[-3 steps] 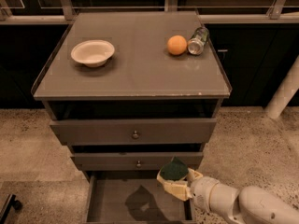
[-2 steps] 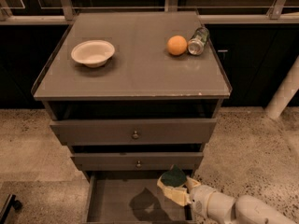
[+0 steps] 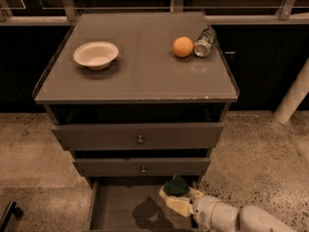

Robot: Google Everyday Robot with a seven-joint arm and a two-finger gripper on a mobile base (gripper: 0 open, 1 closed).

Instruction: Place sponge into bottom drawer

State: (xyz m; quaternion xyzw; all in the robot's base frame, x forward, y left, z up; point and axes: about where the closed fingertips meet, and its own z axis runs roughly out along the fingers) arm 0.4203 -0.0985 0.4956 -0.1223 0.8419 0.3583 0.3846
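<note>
I am to set the sponge down with my gripper on the bottom drawer's grey bottom. It will go around the dark shadow (image 3: 156, 215).
The sponge (image 3: 175, 186), dark green on top with pale yellow below, sits in my gripper (image 3: 177, 197) at the bottom middle of the camera view. The gripper is shut on it and holds it just above the right side of the bottom drawer (image 3: 120, 207), which is pulled open and shows a flat grey floor with the gripper's shadow on it. My white arm (image 3: 231, 217) comes in from the lower right. The two knobbed drawers (image 3: 140, 139) above are shut.
On the cabinet top (image 3: 140, 76) stand a white bowl (image 3: 95, 55) at the left, an orange (image 3: 182, 47) and a can lying on its side (image 3: 204, 41) at the right. Speckled floor lies on both sides. A white post (image 3: 294, 95) stands at the far right.
My gripper has sunk lower with the sponge and moved a little left, closer over the open bottom drawer.
</note>
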